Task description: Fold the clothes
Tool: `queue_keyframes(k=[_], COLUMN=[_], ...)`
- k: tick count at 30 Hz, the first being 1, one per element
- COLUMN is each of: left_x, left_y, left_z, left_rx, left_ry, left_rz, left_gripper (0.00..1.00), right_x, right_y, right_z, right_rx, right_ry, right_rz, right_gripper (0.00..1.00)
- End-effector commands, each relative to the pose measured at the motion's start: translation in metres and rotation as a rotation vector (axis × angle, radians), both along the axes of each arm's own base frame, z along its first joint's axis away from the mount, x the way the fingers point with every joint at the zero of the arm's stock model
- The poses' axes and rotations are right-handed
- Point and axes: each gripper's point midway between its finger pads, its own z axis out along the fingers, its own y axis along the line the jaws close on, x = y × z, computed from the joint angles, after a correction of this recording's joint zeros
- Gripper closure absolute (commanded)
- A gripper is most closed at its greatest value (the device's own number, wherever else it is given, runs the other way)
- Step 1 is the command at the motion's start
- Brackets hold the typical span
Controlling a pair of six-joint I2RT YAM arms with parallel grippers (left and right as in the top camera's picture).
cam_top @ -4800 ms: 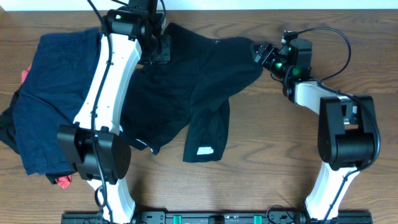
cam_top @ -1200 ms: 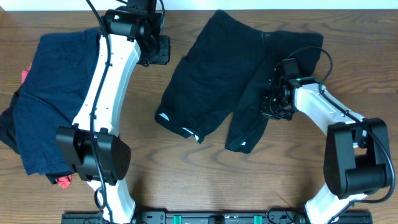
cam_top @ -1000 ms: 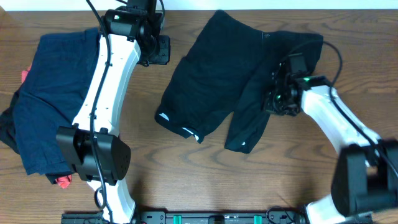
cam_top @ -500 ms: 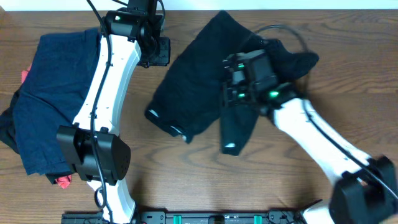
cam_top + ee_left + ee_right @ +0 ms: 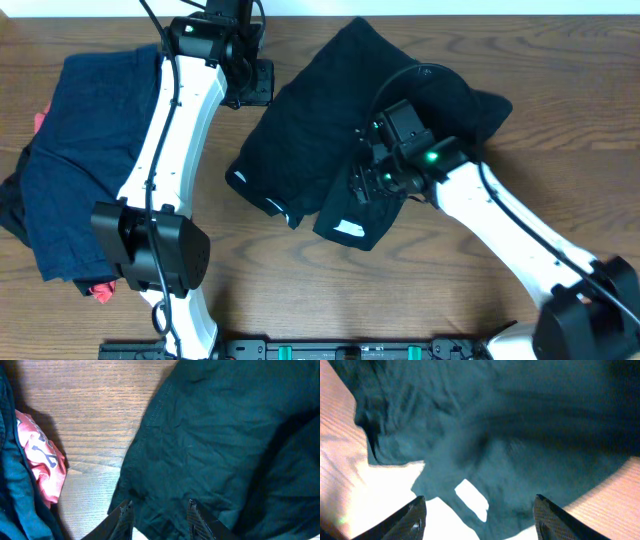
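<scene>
The black shorts' legs lie bunched together, so next my right gripper takes the shorts' raised fold (image 5: 485, 427) and pulls the legs apart before folding.
Black shorts (image 5: 330, 110) lie crumpled in the middle of the table, one leg end showing a white label (image 5: 348, 227). My right gripper (image 5: 362, 185) hovers over the shorts' lower part. In the right wrist view it (image 5: 480, 517) is wide open and empty, with the dark cloth (image 5: 520, 425) and the label (image 5: 470, 500) beneath. My left gripper (image 5: 258, 82) is at the shorts' upper left edge. In the left wrist view it (image 5: 161, 516) is open above the cloth's hem (image 5: 210, 445), gripping nothing.
A pile of navy blue clothes (image 5: 80, 150) lies at the table's left, with red cloth peeking out at its edge (image 5: 40, 122) and its bottom (image 5: 100, 291). The red cloth (image 5: 42, 460) also shows in the left wrist view. Bare wood (image 5: 560, 170) lies to the right.
My right arm swung left across the shorts. The shorts shifted right, and the right leg end moved slightly up-right. My left arm stayed put.
</scene>
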Motion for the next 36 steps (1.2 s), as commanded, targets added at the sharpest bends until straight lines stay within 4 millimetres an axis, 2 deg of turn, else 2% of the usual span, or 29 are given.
queue_keyframes(k=[1,4,12,20,23,27,29,36], left_x=[-0.001,-0.001,-0.001,-0.001,-0.001,-0.001,-0.001,-0.001], left_y=[0.003,0.003,0.003,0.003,0.003,0.003,0.003,0.003], left_z=[-0.005,-0.005,-0.005,-0.005,-0.005,-0.005,-0.005,-0.005], left_rx=[0.012,0.012,0.012,0.013,0.013,0.013,0.013,0.013], left_ry=[0.012,0.012,0.012,0.013,0.013,0.014,0.013,0.016], left_rz=[0.001,0.001,0.001,0.001,0.001,0.001,0.001,0.001], left_gripper=[0.63,0.63,0.63,0.62,0.62,0.62,0.62,0.62], right_x=[-0.001,-0.007,-0.005,0.005,0.004,0.008,0.012,0.022], right_y=[-0.022,-0.030,-0.023,-0.013,-0.017,-0.028,-0.031,-0.041], right_z=[-0.007,-0.022,-0.066,-0.081,-0.091,-0.096,-0.093,-0.091], right_rx=[-0.100,-0.145,-0.082,-0.012,-0.033,-0.086,-0.085,-0.080], right_ry=[0.008,0.016,-0.066,-0.184,-0.178,-0.189,-0.195,-0.206], right_rz=[-0.072,-0.088,-0.080,-0.059,-0.066,-0.095,-0.110,-0.147], right_gripper=[0.38,0.42,0.45,0.54,0.54,0.39,0.36,0.34])
